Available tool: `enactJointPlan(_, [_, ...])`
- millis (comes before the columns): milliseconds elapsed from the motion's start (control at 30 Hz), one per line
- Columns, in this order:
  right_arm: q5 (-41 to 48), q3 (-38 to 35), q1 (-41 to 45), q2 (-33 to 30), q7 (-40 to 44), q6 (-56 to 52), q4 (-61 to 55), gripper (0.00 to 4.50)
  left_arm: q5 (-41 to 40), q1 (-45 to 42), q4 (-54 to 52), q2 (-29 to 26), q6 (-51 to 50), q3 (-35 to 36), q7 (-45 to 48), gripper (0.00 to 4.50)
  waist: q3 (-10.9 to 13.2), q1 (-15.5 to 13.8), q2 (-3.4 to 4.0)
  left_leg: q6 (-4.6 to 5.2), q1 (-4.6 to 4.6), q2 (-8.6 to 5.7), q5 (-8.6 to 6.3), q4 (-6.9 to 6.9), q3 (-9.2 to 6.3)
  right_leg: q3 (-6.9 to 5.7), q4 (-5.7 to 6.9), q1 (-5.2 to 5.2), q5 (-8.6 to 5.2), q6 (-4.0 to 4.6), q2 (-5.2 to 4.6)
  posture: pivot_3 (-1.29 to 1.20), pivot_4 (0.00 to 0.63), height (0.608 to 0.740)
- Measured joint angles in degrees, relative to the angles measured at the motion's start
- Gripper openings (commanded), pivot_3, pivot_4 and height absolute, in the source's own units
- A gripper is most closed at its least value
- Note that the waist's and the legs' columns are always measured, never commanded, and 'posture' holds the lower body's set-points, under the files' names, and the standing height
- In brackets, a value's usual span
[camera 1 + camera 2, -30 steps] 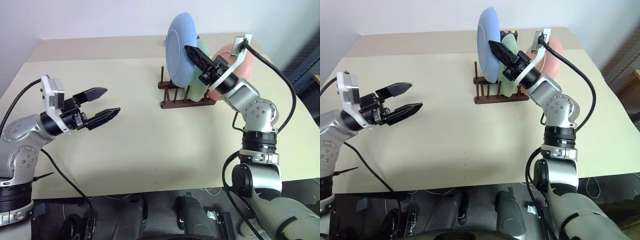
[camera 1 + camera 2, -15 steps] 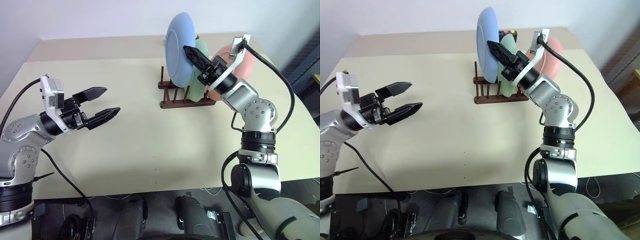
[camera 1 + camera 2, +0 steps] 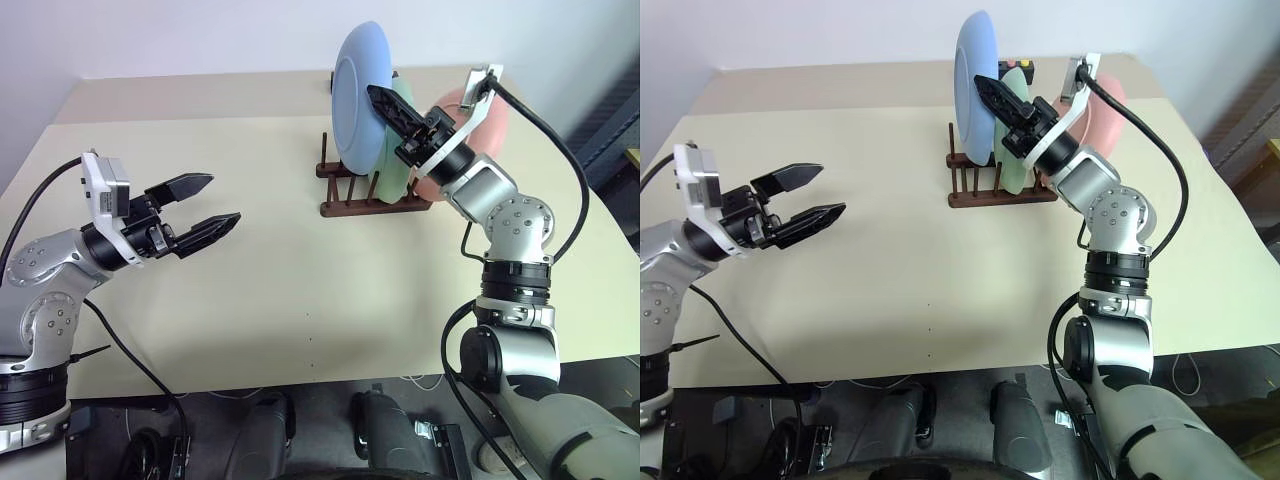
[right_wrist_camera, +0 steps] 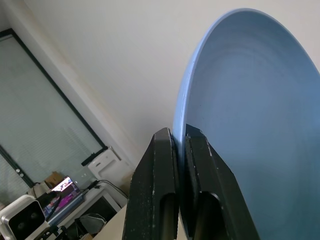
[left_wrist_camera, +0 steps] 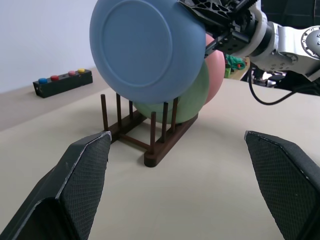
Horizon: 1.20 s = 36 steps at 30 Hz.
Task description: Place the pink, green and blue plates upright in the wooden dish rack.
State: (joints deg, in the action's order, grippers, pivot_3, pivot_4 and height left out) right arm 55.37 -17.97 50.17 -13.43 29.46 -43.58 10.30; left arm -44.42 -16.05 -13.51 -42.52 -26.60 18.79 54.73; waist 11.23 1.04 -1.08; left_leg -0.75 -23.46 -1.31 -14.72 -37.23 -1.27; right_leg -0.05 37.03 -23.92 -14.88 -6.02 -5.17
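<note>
The robot's right gripper needs to release the blue plate in the dish rack's empty end slot [image 3: 343,199] beside the green plate.
My right gripper [image 3: 377,95] is shut on the rim of the light blue plate [image 3: 355,100], holding it upright over the left end of the wooden dish rack [image 3: 375,206]. The plate's lower edge hangs about level with the peg tops [image 5: 152,116]. In the right wrist view both fingers [image 4: 162,165] pinch the blue rim [image 4: 182,120]. Behind it, the green plate [image 5: 185,97] and the pink plate [image 5: 216,70] stand upright in the rack. My left gripper [image 3: 224,199] hovers open and empty over the table, well to the left.
A small black box with coloured buttons [image 5: 62,82] lies on the table behind the rack. The beige table [image 3: 300,290] stretches between my two arms, with its front edge close to me.
</note>
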Motion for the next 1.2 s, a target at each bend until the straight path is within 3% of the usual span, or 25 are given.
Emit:
enactJointPlan(633, [1.6, -1.2, 2.4, 1.0, -1.8, 1.6, -1.6, 0.00, 0.0, 0.0, -0.2, 0.1, -0.1, 0.0, -0.6, 4.39, 0.0, 0.0, 0.01, 0.00, 0.00, 0.01, 0.00, 0.00, 0.00, 0.00, 0.01, -0.02, 0.00, 0.00, 0.00, 0.00, 0.150, 0.740])
enactJointPlan(1200, [2.0, 0.9, -0.7, 2.5, -2.7, 0.2, -4.0, 0.00, -0.1, 0.0, -0.5, 0.2, -0.4, 0.0, -1.1, 4.39, 0.0, 0.0, 0.01, 0.00, 0.00, 0.01, 0.00, 0.00, 0.01, 0.00, 0.01, -0.02, 0.00, 0.00, 0.00, 0.00, 0.150, 0.740])
